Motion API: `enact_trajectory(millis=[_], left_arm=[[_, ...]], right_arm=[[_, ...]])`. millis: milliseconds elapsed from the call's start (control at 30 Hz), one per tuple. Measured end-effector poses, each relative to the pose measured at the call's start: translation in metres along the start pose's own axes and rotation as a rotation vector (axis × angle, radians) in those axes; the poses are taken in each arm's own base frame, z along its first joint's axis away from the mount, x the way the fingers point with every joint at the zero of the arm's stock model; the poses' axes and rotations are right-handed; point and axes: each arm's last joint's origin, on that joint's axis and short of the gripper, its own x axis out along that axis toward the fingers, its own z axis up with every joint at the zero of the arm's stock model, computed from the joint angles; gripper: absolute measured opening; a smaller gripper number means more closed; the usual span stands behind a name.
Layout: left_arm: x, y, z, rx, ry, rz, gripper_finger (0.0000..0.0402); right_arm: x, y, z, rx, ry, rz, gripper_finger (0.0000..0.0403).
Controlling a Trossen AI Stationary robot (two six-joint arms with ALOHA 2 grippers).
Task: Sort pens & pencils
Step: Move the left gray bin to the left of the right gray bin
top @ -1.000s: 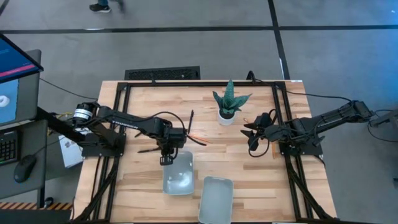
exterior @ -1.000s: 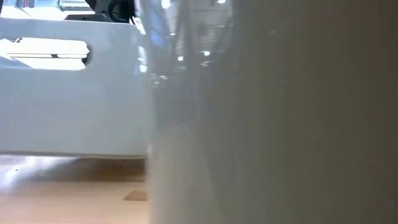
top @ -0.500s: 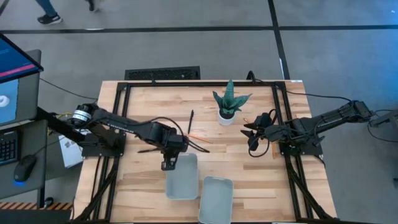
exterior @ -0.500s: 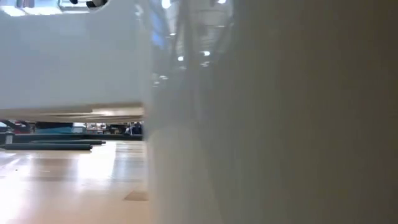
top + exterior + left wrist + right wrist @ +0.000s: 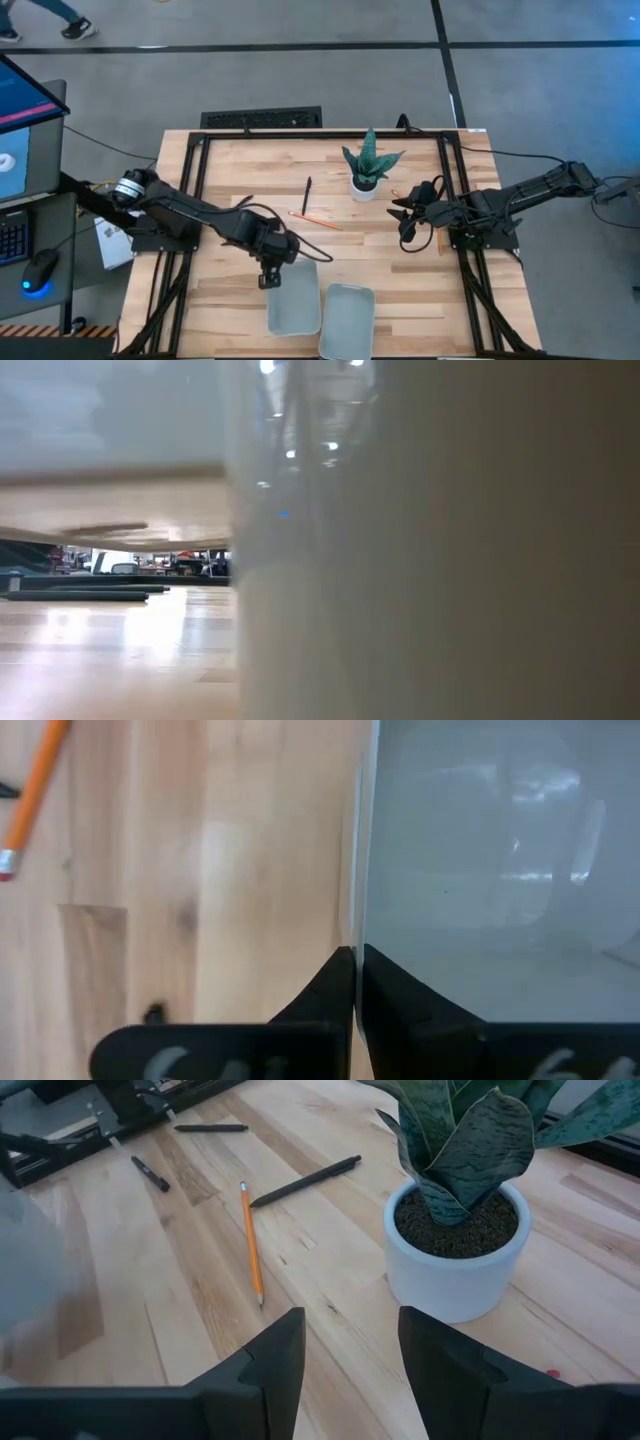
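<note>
The robot's left gripper should set the gray plastic tray down at the table's near edge, flush (image 5: pixel 296 325) beside the second tray.
A gray plastic tray (image 5: pixel 295 298) hangs over the near middle of the table, with my left gripper (image 5: pixel 270 277) shut on its far short rim. A second tray (image 5: pixel 347 320) rests on the table beside it, at the near edge. One orange pencil (image 5: pixel 250 1240) and three black pens (image 5: pixel 305 1182), (image 5: pixel 210 1127), (image 5: pixel 150 1173) lie flat on the wood farther back. My right gripper (image 5: pixel 350 1330) waits open at the right, pointing toward the potted plant (image 5: pixel 455 1230) and touching nothing. My left gripper pinches the tray's far short rim (image 5: pixel 360 935), near its left end, with one finger inside the wall and one outside. The fingers come from above, pointing steeply down. In the low view the tray's underside (image 5: pixel 110 500) hangs clear of the table.
The potted plant (image 5: pixel 368 172) stands at the far middle. The pencil (image 5: pixel 315 220) and a pen (image 5: pixel 307 195) lie between the plant and the held tray. The second tray's wall (image 5: pixel 430 560) fills most of the low view. Black frame rails run along the table's edges.
My left gripper has moved toward the table's near edge and upward, staying shut on the tray. The tray has risen off the table and now hangs nearer the front, close beside the second tray.
</note>
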Motion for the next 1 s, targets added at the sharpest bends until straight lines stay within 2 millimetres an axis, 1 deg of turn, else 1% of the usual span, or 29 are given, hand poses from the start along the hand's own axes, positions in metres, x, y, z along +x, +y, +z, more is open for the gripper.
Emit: enact_trajectory(millis=[67, 167, 400, 533, 733, 833, 1000], left_arm=[[0.001, -0.004, -0.002, -0.018, 0.003, -0.001, 0.0000], [0.009, -0.009, -0.003, -0.030, 0.025, 0.007, 0.0000], [0.044, -0.021, 0.004, -0.009, 0.100, -0.051, 0.0000], [0.055, -0.032, 0.011, 0.037, 0.108, -0.082, 0.0000], [0.063, -0.048, 0.023, 0.101, 0.116, -0.080, 0.0000], [0.064, -0.050, 0.026, 0.115, 0.108, -0.071, 0.0000], [0.064, -0.050, 0.026, 0.063, 0.106, -0.057, 0.0000]], right_arm=[[0.000, 0.000, 0.000, -0.002, 0.000, 0.000, 0.0183], [0.000, 0.000, 0.000, -0.022, 0.000, 0.001, 0.0181], [0.000, 0.001, 0.001, -0.021, -0.007, 0.005, 0.0180], [0.000, 0.001, 0.001, -0.021, -0.007, 0.007, 0.0180], [0.000, 0.001, 0.001, -0.024, -0.005, 0.005, 0.0184], [0.000, 0.000, 0.000, -0.026, -0.002, 0.003, 0.0184], [0.001, 0.000, 0.000, -0.031, 0.005, 0.000, 0.0181]])
